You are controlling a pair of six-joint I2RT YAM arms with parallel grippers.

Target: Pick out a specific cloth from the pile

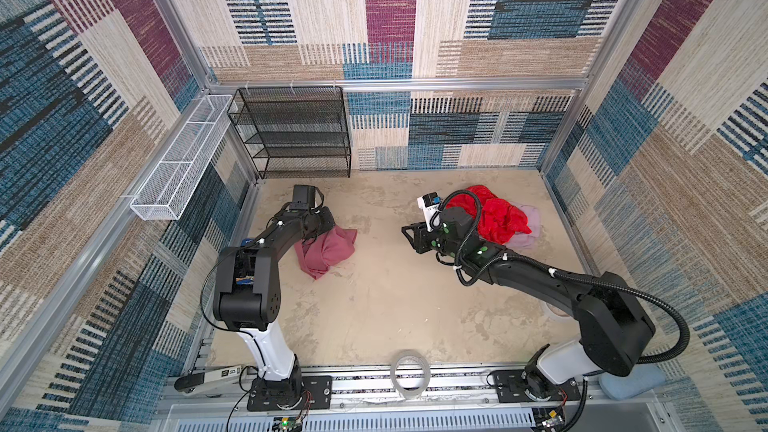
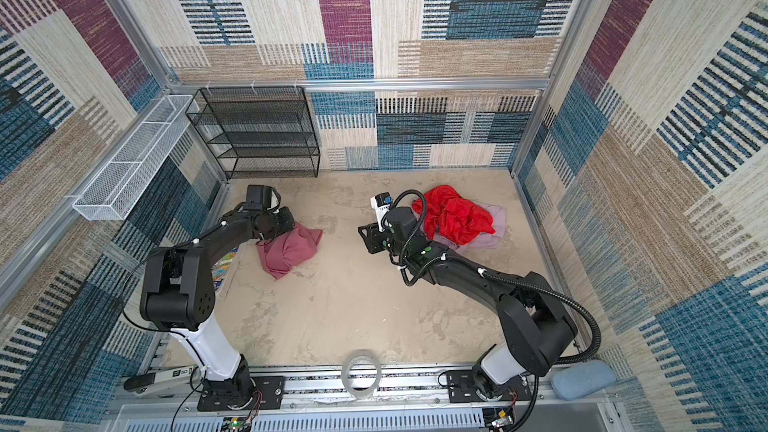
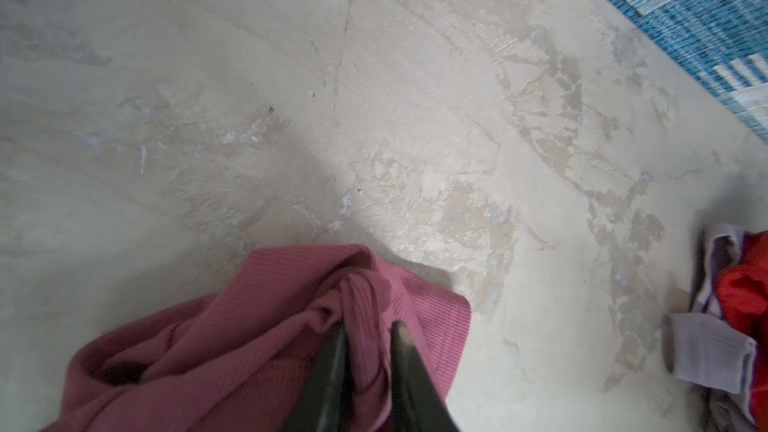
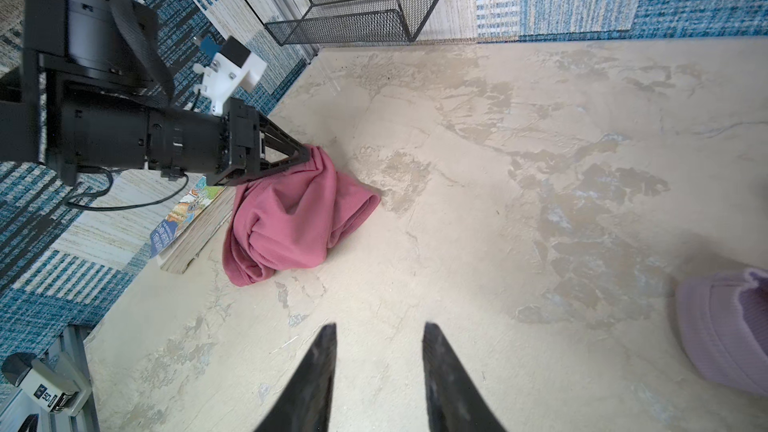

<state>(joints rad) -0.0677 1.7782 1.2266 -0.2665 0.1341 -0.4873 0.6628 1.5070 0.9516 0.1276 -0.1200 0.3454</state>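
My left gripper is at a bunched fold of the dusty pink cloth, so I will back away and take the flat corner (image 1: 348,235) that sticks out.
The dusty pink cloth (image 1: 328,249) (image 2: 291,249) lies crumpled on the table's left side, apart from the pile. My left gripper (image 1: 326,221) (image 3: 370,326) sits at its top edge. The jaws stand a little apart, with a loose fold of the cloth (image 3: 249,347) between them. The right wrist view shows the left gripper's tip (image 4: 305,153) touching the heap of cloth (image 4: 291,218). The pile, a red cloth (image 1: 494,214) over a lilac one (image 1: 528,218), stays at the right. My right gripper (image 1: 407,234) (image 4: 380,326) hovers open and empty over bare table, left of the pile.
A book (image 4: 187,218) lies beside the pink cloth near the left wall. A black mesh shelf (image 1: 295,130) and a white wire basket (image 1: 178,168) stand at the back left. A tape roll (image 1: 409,371) rests on the front rail.
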